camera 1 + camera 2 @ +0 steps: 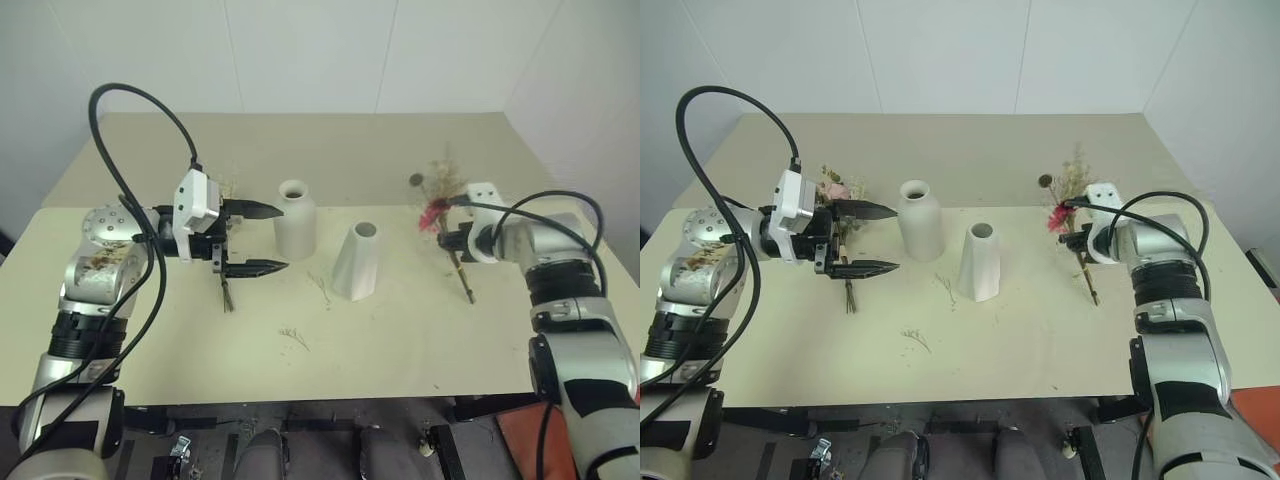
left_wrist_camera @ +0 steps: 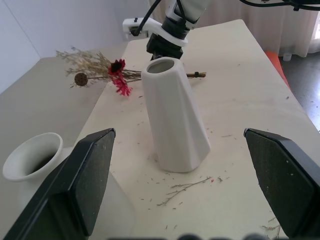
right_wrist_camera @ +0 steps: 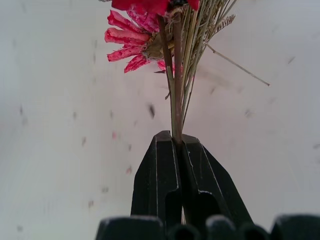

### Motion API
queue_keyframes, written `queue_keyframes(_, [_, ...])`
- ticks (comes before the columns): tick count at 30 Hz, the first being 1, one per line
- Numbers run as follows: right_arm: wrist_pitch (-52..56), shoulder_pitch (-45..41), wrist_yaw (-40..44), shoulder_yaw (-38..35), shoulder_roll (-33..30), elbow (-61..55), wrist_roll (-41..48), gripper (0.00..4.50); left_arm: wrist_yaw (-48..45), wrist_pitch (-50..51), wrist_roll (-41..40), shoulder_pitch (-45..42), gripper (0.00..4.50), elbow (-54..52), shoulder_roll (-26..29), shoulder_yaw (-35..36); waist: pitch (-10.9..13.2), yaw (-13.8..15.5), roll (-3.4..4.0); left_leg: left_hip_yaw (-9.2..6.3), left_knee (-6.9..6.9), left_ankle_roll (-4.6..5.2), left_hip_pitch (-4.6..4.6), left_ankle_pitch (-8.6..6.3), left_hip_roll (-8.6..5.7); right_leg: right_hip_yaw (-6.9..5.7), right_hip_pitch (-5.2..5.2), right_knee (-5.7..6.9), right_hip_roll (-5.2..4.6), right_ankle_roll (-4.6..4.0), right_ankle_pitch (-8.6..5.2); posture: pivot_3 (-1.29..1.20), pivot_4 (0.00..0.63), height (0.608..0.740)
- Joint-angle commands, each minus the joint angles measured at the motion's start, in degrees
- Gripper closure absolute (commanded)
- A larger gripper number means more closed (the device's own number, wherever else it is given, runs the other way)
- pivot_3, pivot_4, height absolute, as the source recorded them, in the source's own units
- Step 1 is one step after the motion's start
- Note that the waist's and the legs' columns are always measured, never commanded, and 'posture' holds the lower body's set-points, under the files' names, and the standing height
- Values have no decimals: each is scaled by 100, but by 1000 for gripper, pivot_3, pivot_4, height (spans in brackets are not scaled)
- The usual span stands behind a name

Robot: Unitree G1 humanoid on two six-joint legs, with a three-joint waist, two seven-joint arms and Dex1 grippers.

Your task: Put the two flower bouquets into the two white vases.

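Observation:
I need to next go back to the pale beige-pinkish bouquet with my left gripper and close it on its bundled stems (image 1: 223, 279), below the blooms.
Two white vases stand mid-table: a bottle-shaped vase (image 1: 296, 218) and, to its right, a tapered cone vase (image 1: 358, 260). The bouquet with pink-red daisies (image 1: 438, 200) is being lifted off the table at the right, flowers pointing away from me. My right gripper (image 3: 177, 141) is shut on its thin stems just below the blooms. The pale beige-pinkish bouquet (image 1: 840, 190) lies at the left, partly hidden behind my left gripper (image 1: 285, 238). That gripper hovers open just left of the bottle-shaped vase, pointing toward it with nothing between its fingers.
Small twig scraps (image 1: 294, 337) lie scattered on the beige table in front of the vases. The table's front edge (image 1: 300, 403) runs near me. A wall rises behind the table's far part.

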Motion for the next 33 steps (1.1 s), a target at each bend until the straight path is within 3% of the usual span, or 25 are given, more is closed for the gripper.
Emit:
queue_keyframes(1, [-892, 395, -565, -911, 228, -2024, 213, 4482, -23, -67, -77, -151, 0, -28, 87, 154, 0, 7, 0, 0, -2, 0, 0, 0, 0, 0, -1, 0, 0, 0, 0, 0, 150, 740])
queue_keyframes(4, [-1735, 930, -549, -1533, 641, -3735, 710, 4482, -10, 19, -176, -146, 0, 18, 122, 273, 0, -5, 1, 0, -9, 0, 0, 0, 1, 2, -7, 1, 0, 0, 0, 0, 150, 740])
queue_keyframes(7, [-1793, 1075, -371, -2098, 1091, -4550, 1704, 4482, 15, 94, -258, -145, 0, 45, 144, 371, 0, -5, 0, -1, -13, -1, 2, 1, 2, 2, -7, 3, 1, 0, 0, 0, 150, 740])
queue_keyframes(10, [-2108, 1107, -328, -2119, 1506, -5130, 2290, 4482, 80, 206, -363, -106, 0, 36, 194, 486, 0, -4, 1, -2, -13, -1, 16, 1, 3, -1, 9, 3, 0, 0, 0, 0, 150, 740])
queue_keyframes(19, [-3229, 1314, -502, -1193, 2414, -4938, 2030, 4482, 276, 374, -395, 181, 0, -266, 288, 583, 0, -28, 3, 0, -19, -4, 28, 2, 1, 1, 8, 18, 0, -1, 0, 0, 150, 740])
queue_keyframes(33, [-3374, 1521, -667, -691, 2604, -5080, 2156, 4482, 597, 706, -583, 607, 0, -831, 523, 807, 1, -92, 4, -2, -25, -7, 29, 4, 1, 0, 6, 17, 0, -2, 0, 0, 150, 740])
